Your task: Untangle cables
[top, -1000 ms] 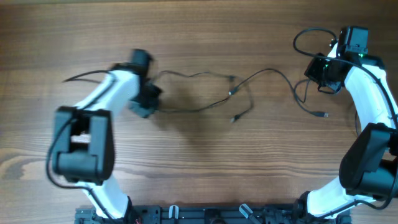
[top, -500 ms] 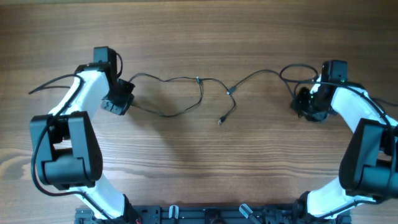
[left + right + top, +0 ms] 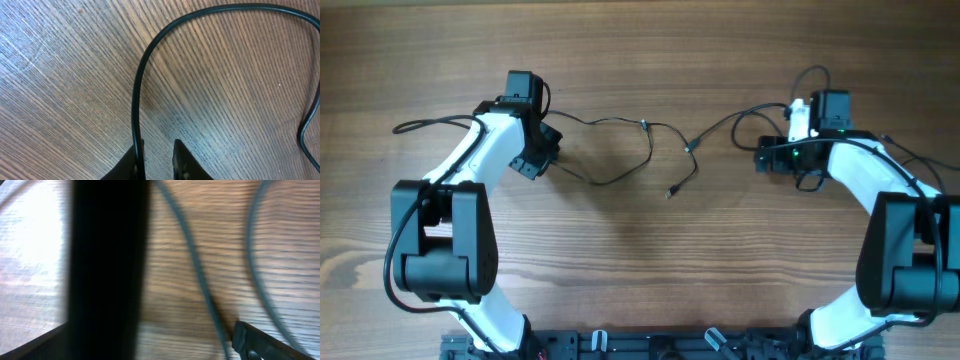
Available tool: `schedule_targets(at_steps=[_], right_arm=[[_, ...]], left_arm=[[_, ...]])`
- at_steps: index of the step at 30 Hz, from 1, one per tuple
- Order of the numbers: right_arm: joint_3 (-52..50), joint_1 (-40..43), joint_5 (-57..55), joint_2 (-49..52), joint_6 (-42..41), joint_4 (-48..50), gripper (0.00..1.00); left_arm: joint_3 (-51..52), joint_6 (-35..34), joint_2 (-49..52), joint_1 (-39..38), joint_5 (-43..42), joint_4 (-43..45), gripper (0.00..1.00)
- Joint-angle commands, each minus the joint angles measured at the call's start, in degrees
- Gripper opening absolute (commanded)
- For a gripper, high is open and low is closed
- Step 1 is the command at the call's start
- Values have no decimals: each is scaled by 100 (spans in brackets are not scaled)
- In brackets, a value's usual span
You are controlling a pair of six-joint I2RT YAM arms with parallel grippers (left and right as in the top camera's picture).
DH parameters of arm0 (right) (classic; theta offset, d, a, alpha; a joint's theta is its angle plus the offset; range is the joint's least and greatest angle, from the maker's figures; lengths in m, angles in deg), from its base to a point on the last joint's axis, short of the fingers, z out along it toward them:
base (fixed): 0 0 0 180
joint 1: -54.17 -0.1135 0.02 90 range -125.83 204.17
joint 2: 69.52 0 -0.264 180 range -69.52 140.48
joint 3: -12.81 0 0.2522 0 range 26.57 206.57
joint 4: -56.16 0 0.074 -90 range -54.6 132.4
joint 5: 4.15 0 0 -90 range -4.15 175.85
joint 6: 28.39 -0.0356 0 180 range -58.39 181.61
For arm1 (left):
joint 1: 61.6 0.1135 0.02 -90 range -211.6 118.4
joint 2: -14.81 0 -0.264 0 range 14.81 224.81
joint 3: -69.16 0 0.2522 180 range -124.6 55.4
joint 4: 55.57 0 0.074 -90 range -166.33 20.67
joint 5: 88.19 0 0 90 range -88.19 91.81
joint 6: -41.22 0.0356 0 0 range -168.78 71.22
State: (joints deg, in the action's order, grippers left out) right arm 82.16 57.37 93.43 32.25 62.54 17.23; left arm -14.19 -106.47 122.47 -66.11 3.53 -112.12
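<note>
One cable's end lies on the other cable's bend, so the robot's right gripper should pinch the loose run inside its fingertips (image 3: 201, 280) and carry the first cable clear.
Thin dark cables (image 3: 620, 124) lie in loose loops across the middle of the wooden table (image 3: 640, 270), with a small plug (image 3: 670, 192) at one loose end. My left gripper (image 3: 535, 163) sits at their left end. In the left wrist view one cable (image 3: 136, 95) runs down along the inner side of the left finger, and the left gripper (image 3: 157, 162) has its jaws a little apart, not pinching it. My right gripper (image 3: 764, 155) is at the right end of the cables. It stands wide open (image 3: 160, 340), with a cable (image 3: 195, 265) lying loose between its jaws.
A thick black blurred bar (image 3: 107, 265) blocks the left half of the right wrist view. The arms' own thicker black leads trail at far left (image 3: 420, 126) and far right (image 3: 910, 165). The arm bases and a rail (image 3: 650, 345) line the near table edge.
My right gripper has swung left and opened wide, coming to take a cable. My left gripper's jaws have parted slightly, and the arm has shifted right since half a second ago.
</note>
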Motion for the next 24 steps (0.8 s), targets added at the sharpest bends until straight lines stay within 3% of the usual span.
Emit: schedule_targets(at_steps=[1, 6, 12, 13, 14, 15, 16, 19, 24], right_arm=[[-42, -52, -946, -402, 291, 66, 100], [-55, -46, -1145, -306, 1139, 638, 100], [-55, -46, -844, 514, 1244, 837, 96], [-55, -46, -844, 614, 1239, 822, 92], [-55, -46, -841, 688, 1233, 802, 80], [-55, -50, -844, 739, 1211, 793, 61], [-57, -50, -841, 776, 1152, 752, 32], [-55, -50, -844, 778, 1008, 741, 4], [463, -46, -44, 601, 542, 422, 4]], left_arm=[[37, 50, -101, -11, 144, 33, 21], [37, 48, -101, -15, 140, 175, 24], [37, 50, -101, -15, 142, 168, 27], [37, 50, -101, -15, 142, 166, 27], [37, 50, -101, -15, 142, 164, 27], [37, 50, -101, -15, 142, 164, 27], [37, 50, -101, -15, 142, 166, 28], [37, 50, -101, -15, 142, 164, 28], [37, 50, -101, -15, 142, 166, 30]])
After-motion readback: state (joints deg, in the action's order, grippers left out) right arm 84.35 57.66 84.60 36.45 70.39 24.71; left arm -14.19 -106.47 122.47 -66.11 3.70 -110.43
